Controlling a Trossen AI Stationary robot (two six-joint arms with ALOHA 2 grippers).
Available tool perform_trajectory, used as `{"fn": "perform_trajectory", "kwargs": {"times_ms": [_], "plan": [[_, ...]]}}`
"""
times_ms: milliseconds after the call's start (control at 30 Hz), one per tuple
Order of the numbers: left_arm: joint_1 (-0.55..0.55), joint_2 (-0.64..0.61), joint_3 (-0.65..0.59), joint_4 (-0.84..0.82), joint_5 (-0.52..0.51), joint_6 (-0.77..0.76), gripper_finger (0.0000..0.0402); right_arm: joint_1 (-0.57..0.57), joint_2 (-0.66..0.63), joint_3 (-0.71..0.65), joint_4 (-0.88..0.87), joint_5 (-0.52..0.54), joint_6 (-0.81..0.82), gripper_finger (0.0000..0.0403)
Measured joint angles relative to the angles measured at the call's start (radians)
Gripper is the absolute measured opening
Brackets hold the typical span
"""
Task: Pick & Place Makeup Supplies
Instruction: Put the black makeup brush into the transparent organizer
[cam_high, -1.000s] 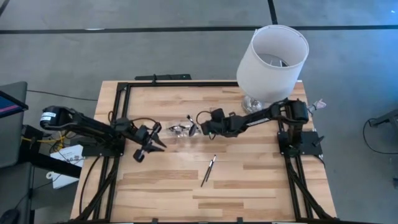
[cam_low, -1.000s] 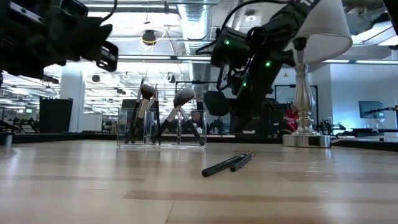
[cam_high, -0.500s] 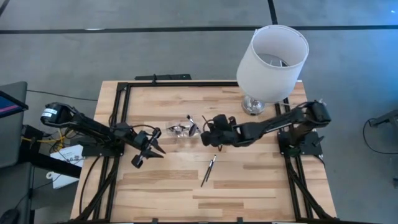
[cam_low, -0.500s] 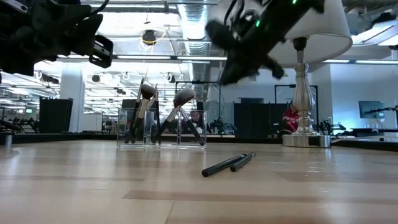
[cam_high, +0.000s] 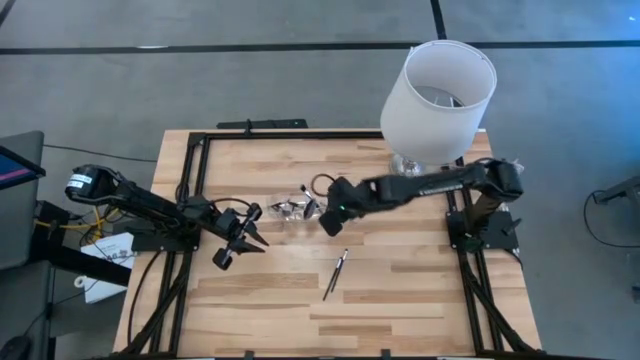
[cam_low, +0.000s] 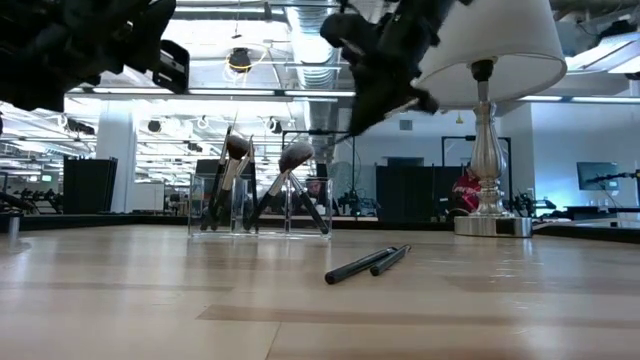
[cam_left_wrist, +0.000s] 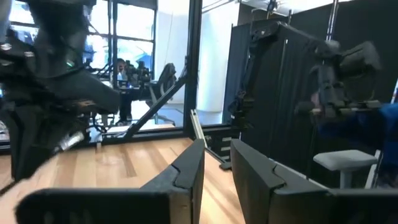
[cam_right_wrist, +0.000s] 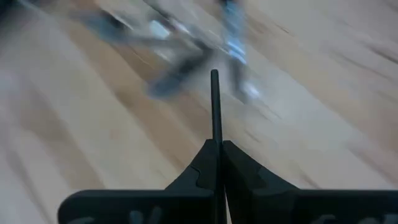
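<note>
I will release the thin dark brush from my right gripper in the clear holder (cam_high: 303, 207) (cam_right_wrist: 209, 32), among the makeup brushes that stand there. The thin brush is still high above the table.
A clear holder (cam_high: 292, 208) on the table's middle has several makeup brushes (cam_low: 236, 150) standing in it, bristles up. Two more thin dark brushes (cam_high: 337, 272) lie flat on the wood, nearer the front edge. My right gripper (cam_high: 328, 220) hangs high above the table just right of the holder, shut on one thin dark brush (cam_right_wrist: 214, 102). To the holder's left, my left gripper (cam_high: 246, 238) stands raised, open, with nothing between its fingers (cam_left_wrist: 186, 174). My right gripper pinches a thin dark brush handle (cam_right_wrist: 215, 134) between its two shut fingers. The handle runs along the fingers and sticks out past their tips. The fingers slant downward from the table's right side. The brush is lifted clear of the table.
A lamp with a white shade (cam_high: 440, 88) and a silver base (cam_low: 493, 225) stands at the far right corner, close over my right arm. A black frame (cam_high: 200, 150) borders the table. Bare wood lies toward the front edge.
My right gripper has risen well above the table beside the holder and tipped its fingers further from straight down, staying shut. The two brushes lying on the wood and the holder have kept their places.
</note>
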Motion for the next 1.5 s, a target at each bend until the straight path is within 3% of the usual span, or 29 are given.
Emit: {"fn": "perform_trajectory", "kwargs": {"times_ms": [167,400,633,1233,1500], "plan": [[0.019,0.007,0.005,-0.010,0.000,0.000,0.0076,-0.056,0.107,0.332,-0.394,-0.042,-0.069,0.0001],[0.054,0.008,0.005,-0.016,0.000,0.000,0.0076,-0.162,0.338,0.708,-0.687,-0.342,-0.191,0.0000],[0.061,0.022,0.004,-0.052,0.000,0.000,0.0076,-0.232,0.515,0.944,-0.868,-0.433,-0.268,0.0001],[0.061,0.027,0.003,-0.078,0.000,0.000,0.0076,-0.300,0.652,0.995,-0.874,-0.597,-0.409,0.0008],[0.061,0.027,0.003,-0.078,0.000,0.000,0.0076,-0.316,0.654,0.995,-0.826,-0.591,-0.409,0.0049]]}}
